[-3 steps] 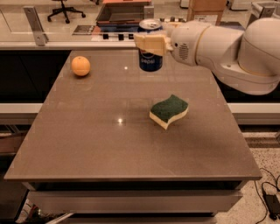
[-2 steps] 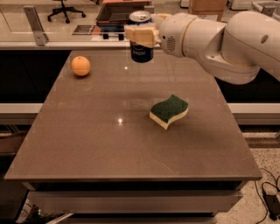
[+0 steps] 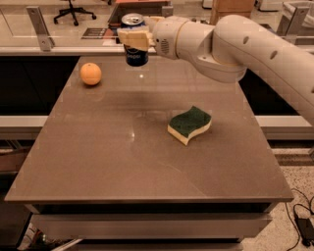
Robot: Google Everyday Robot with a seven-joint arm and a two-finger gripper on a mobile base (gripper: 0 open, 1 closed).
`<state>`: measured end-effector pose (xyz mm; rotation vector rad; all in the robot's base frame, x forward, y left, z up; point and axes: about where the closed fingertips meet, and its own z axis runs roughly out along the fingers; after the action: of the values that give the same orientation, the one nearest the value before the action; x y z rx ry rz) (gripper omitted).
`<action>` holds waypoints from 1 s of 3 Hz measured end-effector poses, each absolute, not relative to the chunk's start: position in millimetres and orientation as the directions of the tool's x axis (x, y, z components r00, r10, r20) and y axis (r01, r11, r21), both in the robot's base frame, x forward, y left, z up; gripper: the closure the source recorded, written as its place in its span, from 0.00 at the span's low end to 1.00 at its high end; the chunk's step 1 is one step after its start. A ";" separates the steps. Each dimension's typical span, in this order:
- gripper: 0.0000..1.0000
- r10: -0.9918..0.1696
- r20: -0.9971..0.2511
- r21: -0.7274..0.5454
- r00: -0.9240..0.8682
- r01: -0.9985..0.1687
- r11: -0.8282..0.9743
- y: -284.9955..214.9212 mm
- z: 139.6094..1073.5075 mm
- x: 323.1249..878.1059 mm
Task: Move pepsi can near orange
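Observation:
My gripper is holding the pepsi can. It will let the can go on the brown table (image 3: 114, 90), close against the side of the orange that faces the sponge.
The pepsi can (image 3: 136, 55) is a blue can with a silver top, held upright in the air above the far edge of the table. My gripper (image 3: 134, 38) is shut on the can, its beige fingers (image 3: 132, 39) across the can's upper part. The orange (image 3: 91, 74) sits on the table at the far left, to the left of the can and a little nearer the camera. The white arm reaches in from the right.
A green-and-yellow sponge (image 3: 189, 124) lies on the brown table (image 3: 98, 162) right of centre. Behind the table runs a counter with a metal post (image 3: 39, 27). An office chair (image 3: 73, 10) stands on the floor beyond.
My gripper has carried the can to the left and slightly farther back, closer to the orange. The orange and the sponge have not moved.

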<state>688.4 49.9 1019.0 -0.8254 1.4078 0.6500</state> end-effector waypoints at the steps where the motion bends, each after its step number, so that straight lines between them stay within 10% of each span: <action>1: 1.00 -0.066 -0.997 -0.062 0.031 -0.836 0.545 70.8 991.6 713.1; 3: 1.00 -0.018 -0.999 0.035 -0.049 -0.880 0.473 123.0 931.6 743.4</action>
<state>743.4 123.0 931.6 -0.8374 1.4551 0.8535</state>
